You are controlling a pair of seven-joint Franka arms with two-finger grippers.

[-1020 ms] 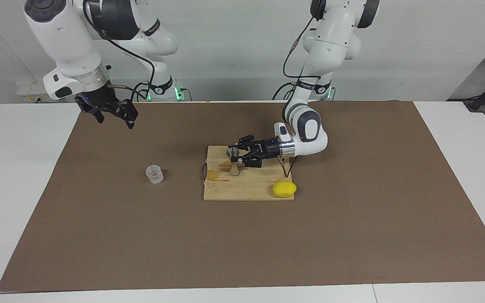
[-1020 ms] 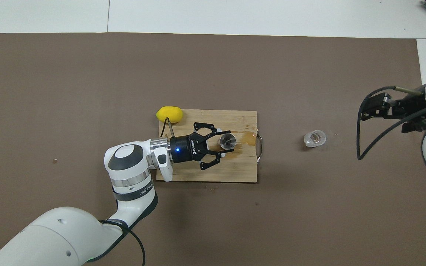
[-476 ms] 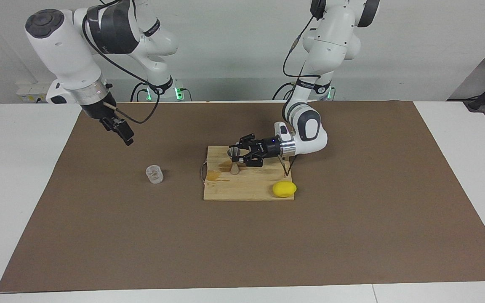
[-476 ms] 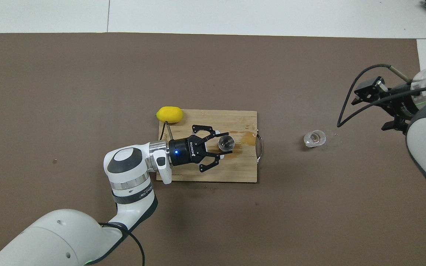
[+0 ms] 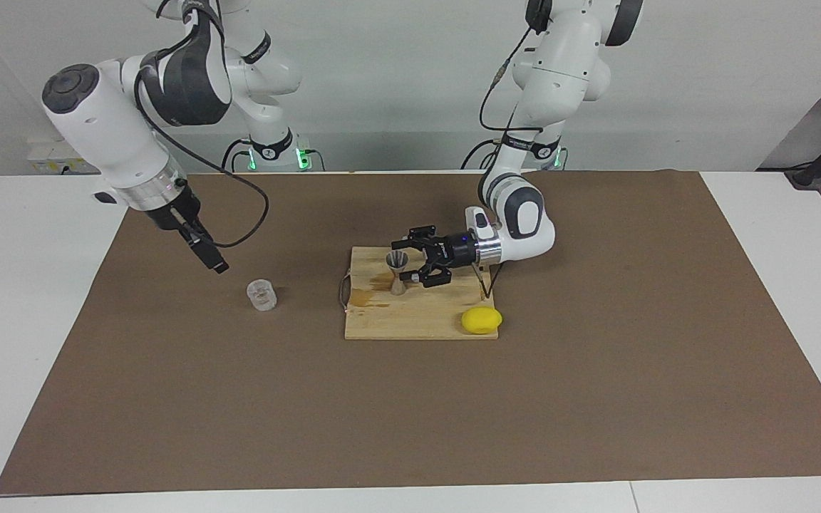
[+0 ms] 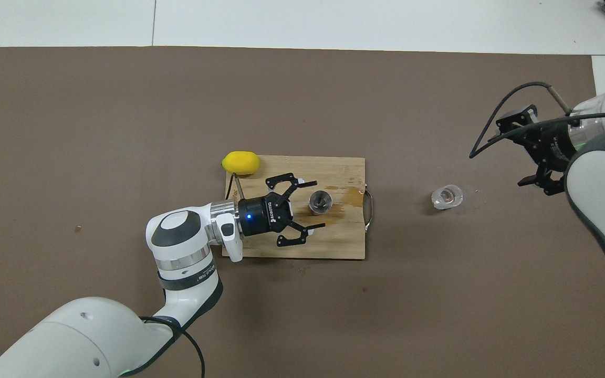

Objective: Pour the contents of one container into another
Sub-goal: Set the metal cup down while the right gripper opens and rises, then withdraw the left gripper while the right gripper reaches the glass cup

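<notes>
The robot's right gripper needs to next go to the small clear cup on the brown mat and close around the cup's sides [image 6: 447, 197].
The small clear cup [image 5: 261, 294] [image 6: 446, 197] stands on the brown mat toward the right arm's end of the table, with nothing touching it. My right gripper [image 5: 214, 265] [image 6: 510, 155] hangs open over the mat close beside the cup, tilted down toward it and apart from it. The grey hourglass jigger [image 5: 397, 271] [image 6: 320, 202] stands upright on the wooden board [image 5: 417, 317] [image 6: 344, 244]. My left gripper [image 5: 410, 263] [image 6: 319, 205] lies low and level over the board. It is open, with one fingertip on each side of the jigger and neither pressing on it.
A yellow lemon [image 5: 482, 320] [image 6: 240, 162] rests at the board's corner toward the left arm's end, on the side farther from the robots. The board has a wet stain near its wire handle [image 6: 369, 210]. The brown mat [image 5: 596, 399] covers most of the white table.
The left gripper opened and let go of the jigger, drawing back slightly. The right arm turned its wrist and came down closer to the clear cup.
</notes>
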